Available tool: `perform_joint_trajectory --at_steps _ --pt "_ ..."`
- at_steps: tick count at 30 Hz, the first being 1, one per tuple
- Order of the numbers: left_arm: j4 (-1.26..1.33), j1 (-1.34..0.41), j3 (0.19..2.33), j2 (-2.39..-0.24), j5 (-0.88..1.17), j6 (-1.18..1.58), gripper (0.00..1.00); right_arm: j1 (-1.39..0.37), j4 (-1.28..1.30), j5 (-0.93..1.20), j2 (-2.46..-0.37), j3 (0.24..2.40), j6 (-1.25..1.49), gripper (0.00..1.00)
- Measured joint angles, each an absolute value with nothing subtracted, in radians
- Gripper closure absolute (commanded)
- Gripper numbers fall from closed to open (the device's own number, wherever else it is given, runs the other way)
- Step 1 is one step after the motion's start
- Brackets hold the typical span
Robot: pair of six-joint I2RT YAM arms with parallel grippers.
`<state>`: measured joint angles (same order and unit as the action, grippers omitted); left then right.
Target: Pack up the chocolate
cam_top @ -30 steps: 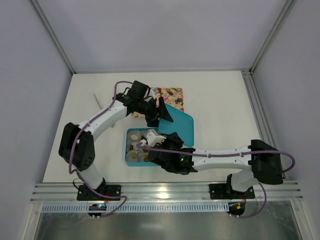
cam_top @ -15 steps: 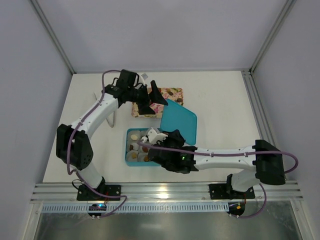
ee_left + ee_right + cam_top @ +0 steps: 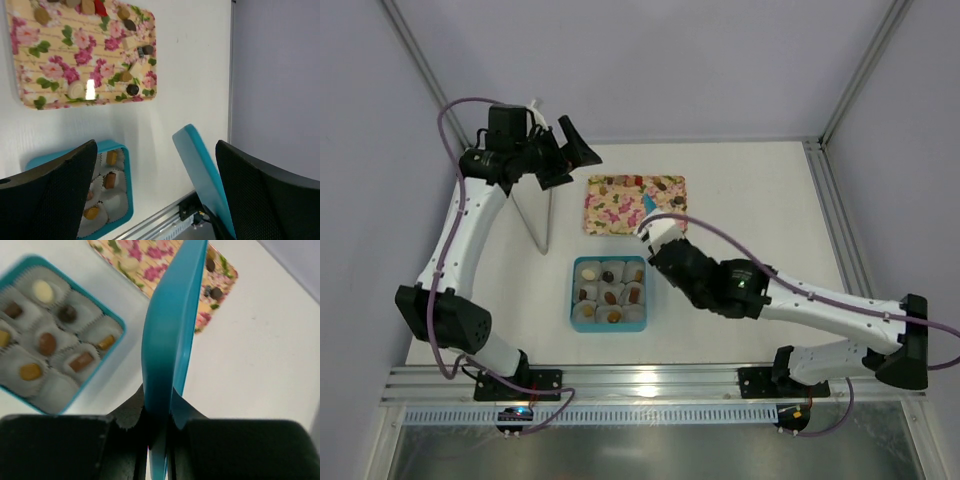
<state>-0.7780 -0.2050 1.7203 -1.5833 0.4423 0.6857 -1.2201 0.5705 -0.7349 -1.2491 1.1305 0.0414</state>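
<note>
My right gripper is to let go of the teal lid on top of the open teal box (image 3: 616, 291) (image 3: 60, 338), so it covers the chocolate in its paper cups.
The chocolate lies in two places. Several pieces sit in paper cups in the open teal box (image 3: 610, 293) (image 3: 55, 330) (image 3: 112, 170), and several more lie loose on the pink floral tray (image 3: 635, 204) (image 3: 85, 55) (image 3: 165, 260). My right gripper (image 3: 652, 217) (image 3: 159, 407) is shut on the teal lid (image 3: 172, 335) (image 3: 200, 170) (image 3: 648, 203), held upright and edge-on between box and tray. My left gripper (image 3: 566, 160) (image 3: 155, 200) hangs open and empty, high at the back left, looking down on tray, lid and box.
The right forearm (image 3: 800, 300) stretches across the table right of the box. An aluminium rail (image 3: 650, 382) runs along the near edge. White walls and frame posts (image 3: 850, 75) close in the table at the back and sides.
The left gripper, already open, swung up and back to the far left. The right gripper lifted the lid off the box's edge and turned it upright.
</note>
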Motion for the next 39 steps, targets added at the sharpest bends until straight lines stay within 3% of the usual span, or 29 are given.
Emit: perform_joint_trajectory --at_steps 8,17,29,39 --pt "-0.844 -0.207 1.666 -1.309 0.264 0.622 0.04 -0.920 0.477 -0.149 -1.114 1.184 0.247 0.96" --pt "-0.872 -0.207 1.392 -1.141 0.179 0.615 0.04 -0.694 -0.058 0.493 -1.245 0.878 0.714 0.96" --pt "-0.852 -0.213 1.092 -1.082 0.155 0.620 0.04 -0.678 -0.664 0.738 -1.526 0.738 1.158 0.96" --pt "-0.789 -0.265 0.974 -1.084 0.125 0.632 0.04 -0.674 -0.880 0.777 -1.655 0.683 1.282 0.96"
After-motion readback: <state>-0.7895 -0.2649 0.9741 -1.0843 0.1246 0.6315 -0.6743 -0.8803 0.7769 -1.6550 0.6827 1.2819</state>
